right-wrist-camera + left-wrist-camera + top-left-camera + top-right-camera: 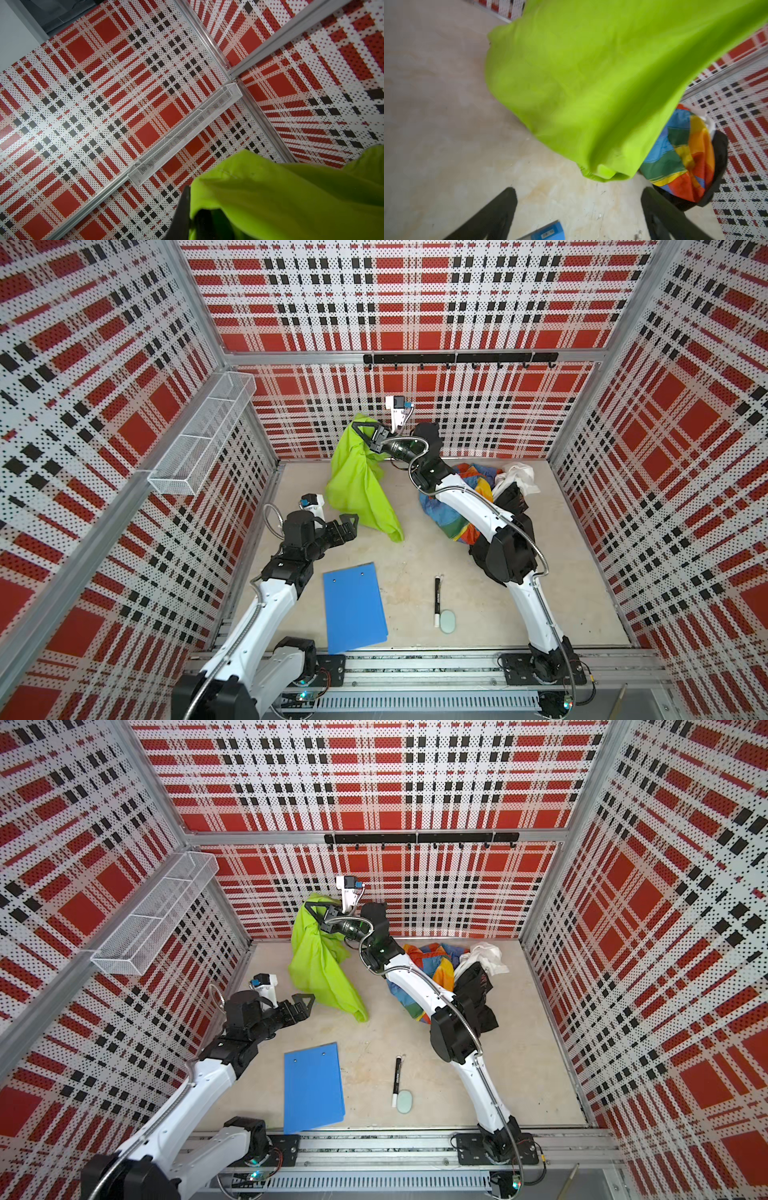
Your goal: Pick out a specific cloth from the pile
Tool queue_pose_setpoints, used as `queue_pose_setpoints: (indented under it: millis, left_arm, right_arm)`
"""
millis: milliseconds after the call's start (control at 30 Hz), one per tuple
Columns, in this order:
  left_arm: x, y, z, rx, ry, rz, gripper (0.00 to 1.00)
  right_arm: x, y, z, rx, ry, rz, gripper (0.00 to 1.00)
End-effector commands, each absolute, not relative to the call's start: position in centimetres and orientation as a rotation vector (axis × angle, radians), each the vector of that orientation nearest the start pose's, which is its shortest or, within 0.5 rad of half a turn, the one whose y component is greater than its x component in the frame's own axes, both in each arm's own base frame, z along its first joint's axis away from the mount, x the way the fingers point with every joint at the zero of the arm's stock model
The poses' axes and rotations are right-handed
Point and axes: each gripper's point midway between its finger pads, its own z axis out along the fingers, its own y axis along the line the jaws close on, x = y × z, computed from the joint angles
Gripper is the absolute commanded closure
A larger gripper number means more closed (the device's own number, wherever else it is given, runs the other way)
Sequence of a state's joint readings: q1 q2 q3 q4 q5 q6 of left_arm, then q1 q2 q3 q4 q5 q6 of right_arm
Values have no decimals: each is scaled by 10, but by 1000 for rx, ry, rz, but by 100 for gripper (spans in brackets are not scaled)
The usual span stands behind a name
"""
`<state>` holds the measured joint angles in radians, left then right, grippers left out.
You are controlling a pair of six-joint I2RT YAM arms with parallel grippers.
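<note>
Next, my right gripper releases the lime-green cloth on the table [376, 527] between the blue clipboard and the back wall. The cloth now hangs down near the back wall.
My right gripper [360, 429] [314, 909] is raised near the back wall and shut on the top of the lime-green cloth [353, 485] [320, 965]. The cloth hangs down from it in a long drape, its hem close to the table. It is apart from the pile [478, 497] [436, 965] of rainbow, black and white garments at the back right. In the right wrist view the cloth [291, 197] covers one finger of the right gripper [192, 216]. My left gripper [349, 523] [305, 1002] [579, 207] is open and empty, just left of the cloth's hem [602, 172].
A blue clipboard [355, 608] lies at the front left. A black marker [437, 601] and a pale oval pad [448, 620] lie at the front middle. A wire mesh basket [203, 435] hangs on the left wall, and a black hook rail [457, 358] on the back wall.
</note>
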<state>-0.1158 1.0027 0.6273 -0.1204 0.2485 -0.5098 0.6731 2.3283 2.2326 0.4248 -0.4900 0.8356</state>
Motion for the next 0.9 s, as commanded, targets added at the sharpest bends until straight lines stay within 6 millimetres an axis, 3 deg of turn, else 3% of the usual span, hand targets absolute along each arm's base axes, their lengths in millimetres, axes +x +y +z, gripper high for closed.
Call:
queue_pose_setpoints:
  millis: [0,300,467,667,800,867]
  left_arm:
    - [344,-76,190,-323,2026,-712,3]
    - [335,-43,156,-459,2061,-664,4]
    - [338,-43,160,-438,2057,-667,2]
    - [360,-37,177,-422,2031,-616,1]
    - [384,-39,178,-413,2048,-608,1]
    - [398,-43,175,-401,2056,-599,1]
  right_arm:
    - [449,478,407,-408,1379,1599,100]
    - [430,465,291,-381,1678,1359,100]
    - [405,470,230,-451,1851,1231,100]
    - [387,464,167,-424,2036,1117,100]
    - [379,459,130,-413,2160,1025,100]
    - [378,451,128,-392,2167,992,84]
